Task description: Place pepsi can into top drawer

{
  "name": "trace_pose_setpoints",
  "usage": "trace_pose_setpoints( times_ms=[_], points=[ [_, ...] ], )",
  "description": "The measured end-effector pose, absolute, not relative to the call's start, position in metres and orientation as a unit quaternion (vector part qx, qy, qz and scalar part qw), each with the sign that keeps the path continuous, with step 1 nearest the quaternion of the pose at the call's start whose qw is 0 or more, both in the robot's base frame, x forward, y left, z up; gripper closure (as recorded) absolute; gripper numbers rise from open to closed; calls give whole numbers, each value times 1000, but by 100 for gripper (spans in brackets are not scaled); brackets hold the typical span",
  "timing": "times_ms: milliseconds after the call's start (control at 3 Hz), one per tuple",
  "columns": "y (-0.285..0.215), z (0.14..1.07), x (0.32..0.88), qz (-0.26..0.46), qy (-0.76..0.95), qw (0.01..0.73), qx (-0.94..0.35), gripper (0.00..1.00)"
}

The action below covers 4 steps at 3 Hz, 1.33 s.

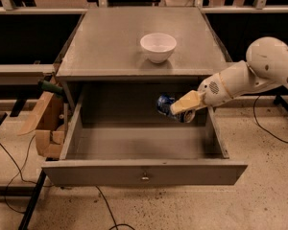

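Observation:
Next, I release the pepsi can from my gripper on the rear middle of the drawer's grey bottom (149, 111), in line with the bowl. The pepsi can now hangs over the open drawer.
The pepsi can (165, 104), blue with silver ends, is held tilted on its side in my gripper (178, 109). The gripper's tan fingers (186, 102) are shut on the can. My white arm reaches in from the right. The can hangs over the right rear part of the open top drawer (144, 172), above its grey floor and below the cabinet top. The drawer is pulled fully out, with a small metal pull (144, 177) at the centre of its front panel. The drawer's inside holds nothing else.
A white bowl (158, 47) stands on the grey cabinet top (110, 42). A torn cardboard box (47, 128) leans at the drawer's left side. Cables run on the speckled floor. Dark benches stand on both sides.

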<state>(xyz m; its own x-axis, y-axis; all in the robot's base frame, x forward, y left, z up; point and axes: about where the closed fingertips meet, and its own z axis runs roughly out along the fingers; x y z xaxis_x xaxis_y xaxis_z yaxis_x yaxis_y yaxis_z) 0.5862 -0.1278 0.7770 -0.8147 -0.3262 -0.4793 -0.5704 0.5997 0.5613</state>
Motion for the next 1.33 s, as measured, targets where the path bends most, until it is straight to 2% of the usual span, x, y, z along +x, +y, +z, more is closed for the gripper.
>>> trace_pose_setpoints(
  times_ms=[667, 1333],
  points=[
    [-85, 758, 633, 356, 890, 198, -204, 100],
    [-43, 725, 668, 288, 913, 199, -208, 100]
  ],
)
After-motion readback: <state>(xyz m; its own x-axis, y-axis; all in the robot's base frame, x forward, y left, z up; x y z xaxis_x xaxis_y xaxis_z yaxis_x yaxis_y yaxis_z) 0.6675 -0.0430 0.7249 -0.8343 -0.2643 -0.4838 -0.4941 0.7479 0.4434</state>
